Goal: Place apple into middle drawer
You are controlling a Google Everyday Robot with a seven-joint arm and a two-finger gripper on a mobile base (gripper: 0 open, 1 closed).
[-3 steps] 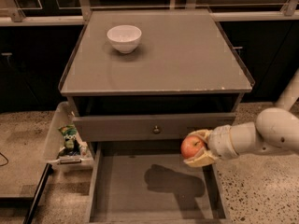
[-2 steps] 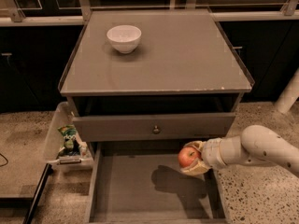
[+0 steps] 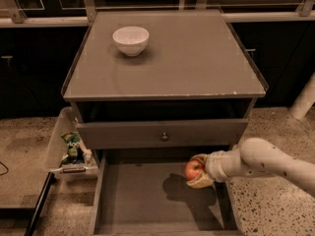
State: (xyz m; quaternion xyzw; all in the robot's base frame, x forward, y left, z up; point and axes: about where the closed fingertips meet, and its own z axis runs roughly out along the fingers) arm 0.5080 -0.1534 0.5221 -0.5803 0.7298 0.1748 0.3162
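Observation:
Next, my gripper lets go of the red-orange apple on the shadowed bottom of the open middle drawer point(image 3: 180, 189).
The red-orange apple point(image 3: 192, 170) is held in my gripper point(image 3: 198, 171), whose fingers are closed around it. The arm reaches in from the right. The apple hangs well above the floor of the open drawer point(image 3: 142, 195), over its right rear part, and casts a shadow on the drawer floor. The drawer is wide, shallow and pulled out, the middle one of the cabinet. Above it is the closed drawer front with a small round knob point(image 3: 164, 137).
A white bowl point(image 3: 130, 39) stands on the cabinet top point(image 3: 197, 58) at the back left. A clear bin point(image 3: 63, 146) with a green packet point(image 3: 73, 145) hangs at the cabinet's left side. A white post point(image 3: 304, 100) stands at the right, on the speckled floor.
My gripper with the apple has moved left and down, from beside the drawer's right edge to over the drawer's right rear part. The arm has lowered with it.

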